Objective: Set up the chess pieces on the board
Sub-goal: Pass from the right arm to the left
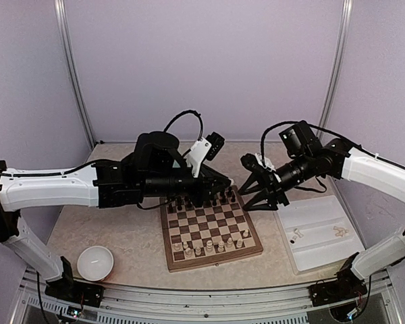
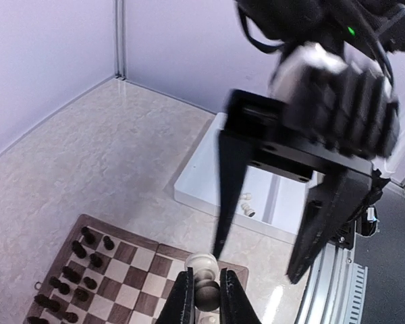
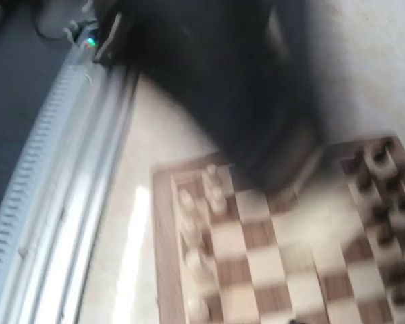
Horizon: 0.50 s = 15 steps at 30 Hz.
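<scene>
The robot's left gripper needs to set the cream chess piece free on the light square [image 1: 196, 245] just beyond the cream bishop in the near row.
The board [image 1: 213, 262] lies in the middle of the table. Cream chess pieces [image 1: 209, 246] stand along its near rows and dark ones [image 1: 197, 200] along its far rows. My left gripper [image 2: 204, 275] is shut on a cream chess piece [image 2: 202, 263], held above the board's right corner [image 2: 236, 273]. In the top view the left gripper [image 1: 223, 183] hangs over the board's far right part. My right gripper [image 2: 255, 264] faces it with fingers [image 2: 228, 196] spread wide and nothing between them; from above it [image 1: 251, 192] sits just off the board's far right corner. The right wrist view is blurred and shows the board [image 3: 163, 250], not its own fingers.
A white tray [image 1: 320, 253] right of the board holds loose cream pieces [image 1: 295, 235] [image 1: 339, 231], also seen in the left wrist view [image 2: 246, 206]. A white bowl [image 1: 94, 263] stands at the near left. The left arm [image 3: 223, 88] fills the top of the right wrist view.
</scene>
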### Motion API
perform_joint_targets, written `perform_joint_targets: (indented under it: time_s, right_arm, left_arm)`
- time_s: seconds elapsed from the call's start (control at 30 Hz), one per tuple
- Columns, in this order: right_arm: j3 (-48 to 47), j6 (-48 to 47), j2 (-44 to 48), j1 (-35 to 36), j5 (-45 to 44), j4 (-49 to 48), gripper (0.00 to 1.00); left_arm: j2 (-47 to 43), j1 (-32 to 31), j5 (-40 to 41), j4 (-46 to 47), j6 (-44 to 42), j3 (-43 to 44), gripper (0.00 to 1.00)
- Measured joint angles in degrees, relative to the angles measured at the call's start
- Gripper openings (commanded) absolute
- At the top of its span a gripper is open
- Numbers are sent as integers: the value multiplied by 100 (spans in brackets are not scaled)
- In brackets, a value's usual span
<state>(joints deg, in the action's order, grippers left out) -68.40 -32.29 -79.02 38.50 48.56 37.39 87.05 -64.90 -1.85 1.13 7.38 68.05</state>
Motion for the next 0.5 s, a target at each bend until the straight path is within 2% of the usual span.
perform_joint_targets:
  time_s: [0.17, 0.3, 0.5]
  right_arm:
    - [1163, -348, 887, -393, -800, -63, 58]
    - [2024, -422, 1473, -859, -1285, -315, 61]
    - [2675, -374, 2004, -1239, -1641, -745, 63]
  left_arm:
    - [48, 457, -212, -1440, 85, 876, 5]
    - [343, 551, -323, -2669, 140, 1519, 4]
    - [1084, 597, -409, -4131, 166, 1786, 4]
